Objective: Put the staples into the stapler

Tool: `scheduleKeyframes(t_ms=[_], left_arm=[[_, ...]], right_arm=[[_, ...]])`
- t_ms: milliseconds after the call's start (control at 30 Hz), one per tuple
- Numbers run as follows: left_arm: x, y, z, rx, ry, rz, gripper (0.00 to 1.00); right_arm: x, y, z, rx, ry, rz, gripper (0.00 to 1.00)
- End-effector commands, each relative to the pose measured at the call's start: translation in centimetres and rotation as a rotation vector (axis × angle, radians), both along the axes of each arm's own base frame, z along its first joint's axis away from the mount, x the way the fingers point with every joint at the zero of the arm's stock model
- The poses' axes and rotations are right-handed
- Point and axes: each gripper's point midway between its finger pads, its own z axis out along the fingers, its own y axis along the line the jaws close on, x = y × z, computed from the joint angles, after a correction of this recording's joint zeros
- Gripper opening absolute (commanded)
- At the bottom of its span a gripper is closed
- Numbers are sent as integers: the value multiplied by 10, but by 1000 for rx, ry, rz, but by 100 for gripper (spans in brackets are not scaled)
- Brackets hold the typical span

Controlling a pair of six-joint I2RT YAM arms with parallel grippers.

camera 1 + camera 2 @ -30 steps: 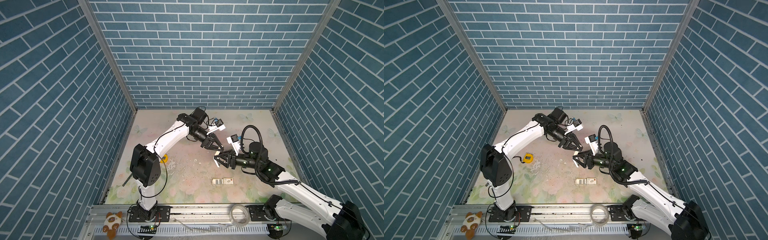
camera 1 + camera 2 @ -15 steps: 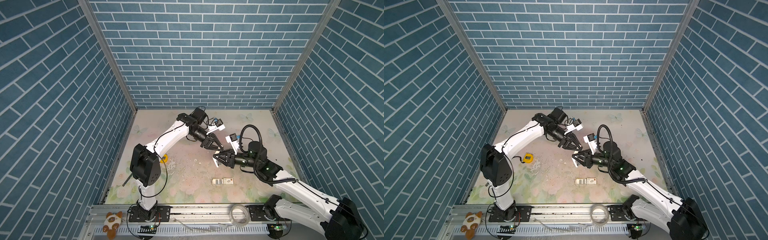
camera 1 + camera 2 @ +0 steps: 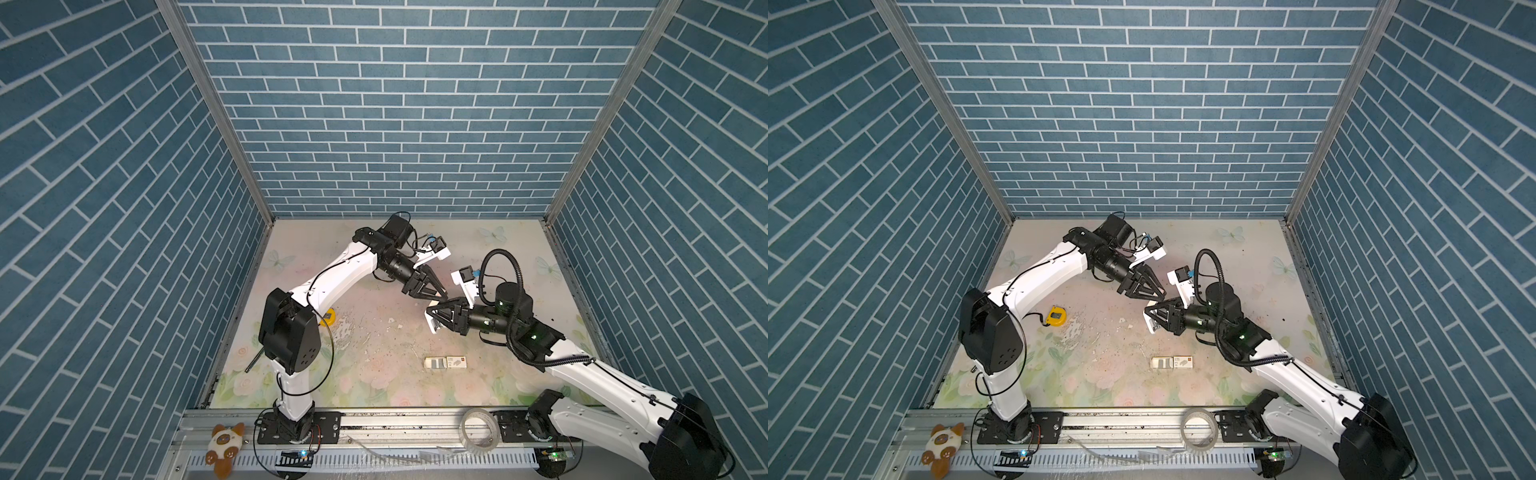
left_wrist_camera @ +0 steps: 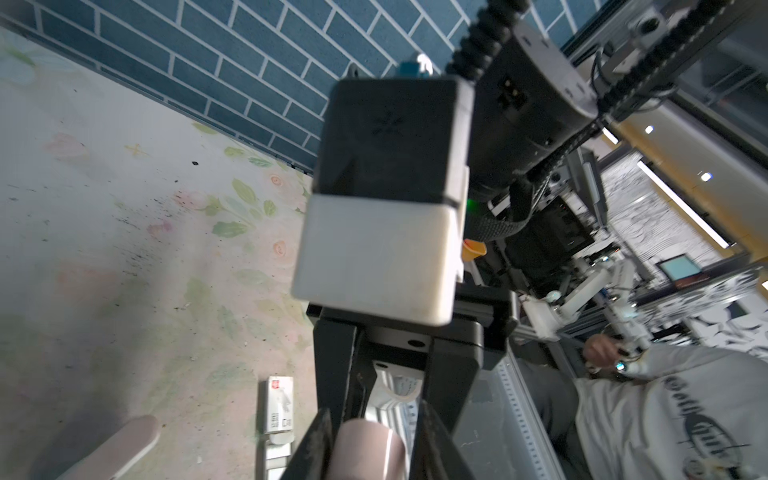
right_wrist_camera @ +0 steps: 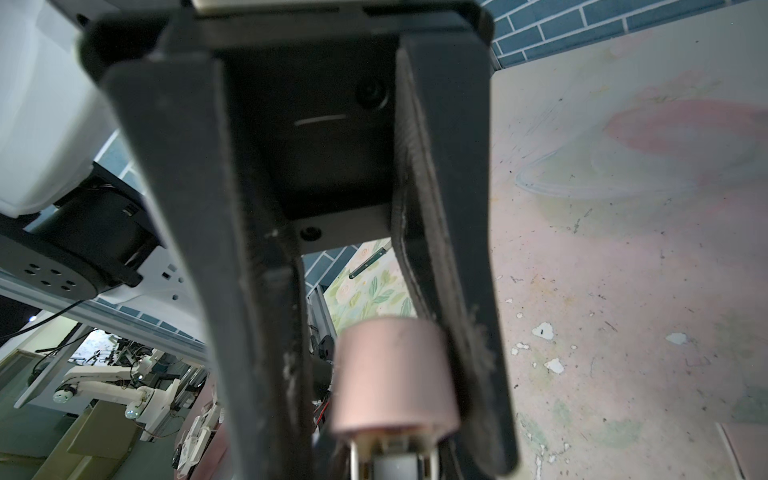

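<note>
The stapler will go down from my right gripper onto the mat [image 3: 478, 321], at a spot behind the white carton of staples, toward my own arm.
Above the middle of the mat, the stapler [image 3: 433, 326] [image 3: 1152, 327], pink and white, hangs in the tips of my right gripper [image 3: 430, 316] [image 3: 1148, 318], which is shut on it. My left gripper [image 3: 441, 297] [image 3: 1161, 297] meets it tip to tip and stands open around the stapler's pink end [image 4: 370, 451] [image 5: 395, 374]. The right wrist view shows a gap between that end and one left finger [image 5: 257, 332]. The staples' white carton [image 3: 444, 363] [image 3: 1172, 363] [image 4: 279, 409] lies on the mat nearer the front. Its tray is slid partly out and shows grey.
A yellow tape measure [image 3: 328, 318] [image 3: 1055, 316] lies beside the left arm. A clear tape roll [image 3: 478, 432] and a plush toy [image 3: 224, 441] sit on the front rail. A dark stick [image 3: 254, 361] lies by the left wall. White flakes dot the mat.
My right gripper has slid a little left, up to the left gripper's tips, and its jaws have narrowed. The left jaws, shut before, have parted.
</note>
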Motion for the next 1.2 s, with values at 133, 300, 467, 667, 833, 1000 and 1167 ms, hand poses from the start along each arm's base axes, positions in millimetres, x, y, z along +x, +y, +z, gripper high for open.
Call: scheduleKeyframes(t_ms=[133, 300, 467, 667, 833, 1000, 1167], left_arm=[[2, 6, 8, 12, -92, 49, 64], [18, 16, 7, 38, -135, 108, 66], [40, 41, -1, 150, -307, 193, 67], [55, 65, -18, 272, -477, 246, 66], [60, 72, -33, 323, -553, 230, 66], [75, 74, -49, 365, -618, 241, 67], [75, 70, -62, 375, -595, 219, 67]], right_arm=[[11, -6, -11, -65, 8, -55, 18], [19, -20, -29, -158, 25, -124, 17], [31, -55, -55, -330, 53, -258, 18], [50, -107, -87, -480, 113, -432, 19], [65, -132, -115, -598, 130, -523, 19], [81, -142, -146, -724, 152, -556, 19], [93, -143, -164, -775, 161, -570, 19]])
